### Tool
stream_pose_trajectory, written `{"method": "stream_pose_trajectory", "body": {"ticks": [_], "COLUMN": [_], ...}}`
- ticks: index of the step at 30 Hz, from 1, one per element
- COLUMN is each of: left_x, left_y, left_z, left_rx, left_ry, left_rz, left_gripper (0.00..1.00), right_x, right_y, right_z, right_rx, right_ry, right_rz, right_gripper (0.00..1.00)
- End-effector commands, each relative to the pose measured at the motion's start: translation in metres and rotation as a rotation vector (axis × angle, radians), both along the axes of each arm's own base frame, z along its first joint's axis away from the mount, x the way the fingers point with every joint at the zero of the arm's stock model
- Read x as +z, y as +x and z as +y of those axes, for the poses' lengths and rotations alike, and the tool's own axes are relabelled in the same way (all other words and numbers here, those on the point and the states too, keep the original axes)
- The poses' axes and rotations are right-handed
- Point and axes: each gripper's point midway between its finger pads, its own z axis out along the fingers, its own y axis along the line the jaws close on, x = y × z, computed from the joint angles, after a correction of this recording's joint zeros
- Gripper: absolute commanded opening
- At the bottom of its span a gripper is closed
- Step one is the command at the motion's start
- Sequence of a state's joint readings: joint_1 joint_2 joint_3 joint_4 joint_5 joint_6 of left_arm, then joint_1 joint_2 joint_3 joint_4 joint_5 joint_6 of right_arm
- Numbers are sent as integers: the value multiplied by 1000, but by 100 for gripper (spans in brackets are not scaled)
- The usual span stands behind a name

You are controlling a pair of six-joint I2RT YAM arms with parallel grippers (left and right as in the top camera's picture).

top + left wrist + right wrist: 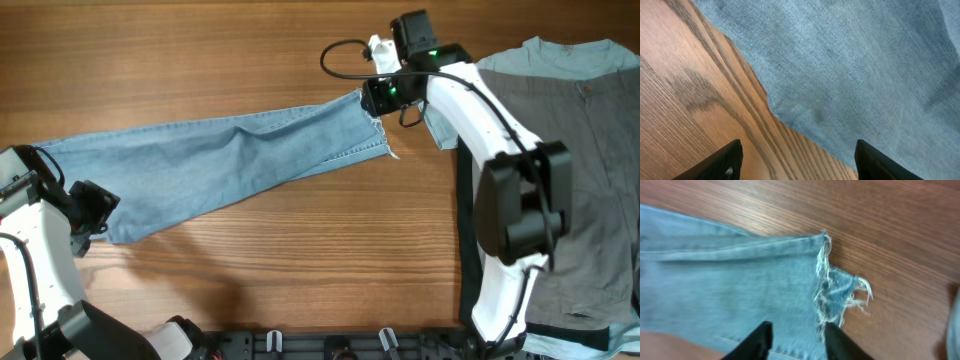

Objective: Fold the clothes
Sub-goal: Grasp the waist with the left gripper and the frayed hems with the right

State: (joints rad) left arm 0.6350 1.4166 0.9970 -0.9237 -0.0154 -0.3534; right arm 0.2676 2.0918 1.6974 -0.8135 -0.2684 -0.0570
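The upper leg of the jeans lies crooked and the near edge of the lower leg shows, so next I take the upper frayed hem [379, 127] with my right gripper and lay it square.
Long light-blue denim jeans [230, 155] lie flat across the wooden table, stretched from the left edge to the frayed hem at centre right. My right gripper [368, 100] hovers over the hem's far corner. In the right wrist view its fingers [800, 340] are apart, straddling the denim [740, 280] beside the frayed threads. My left gripper [95, 212] is at the near left corner of the jeans. In the left wrist view it is part open [797, 165] over bare wood at the denim's edge [865, 65].
Grey trousers [590, 170] lie on a pale-blue T-shirt [560, 55] at the right side, with a dark strip [464, 220] along their left edge. The wooden table [300, 260] shows bare in front of the jeans.
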Motion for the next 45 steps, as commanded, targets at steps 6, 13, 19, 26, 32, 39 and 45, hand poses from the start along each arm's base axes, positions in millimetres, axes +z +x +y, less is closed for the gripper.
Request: {"method": "stream_pose_trajectory", "body": {"ticks": [6, 13, 19, 26, 32, 39, 45], "left_x": [8, 8, 8, 8, 9, 9, 9], "left_y": [5, 5, 5, 5, 6, 8, 8], "left_z": [0, 0, 0, 1, 1, 2, 2], "left_rx": [-14, -14, -14, -14, -14, -14, -14], "left_ry": [10, 11, 11, 11, 13, 18, 20], "left_rz": [-31, -31, -31, -31, -34, -40, -43], "left_gripper": [72, 73, 73, 73, 73, 74, 74], "right_x": [-63, -102, -103, -101, -86, -50, -47], "right_y": [-59, -59, -44, -31, -30, -21, -42], "right_z": [6, 7, -15, -48, -13, -37, -28], "right_rx": [-102, -121, -173, -251, -117, -127, -72], "right_ry": [72, 99, 84, 133, 275, 280, 262], "right_rz": [365, 348, 307, 309, 280, 218, 265], "right_gripper": [37, 36, 34, 34, 33, 28, 32]}}
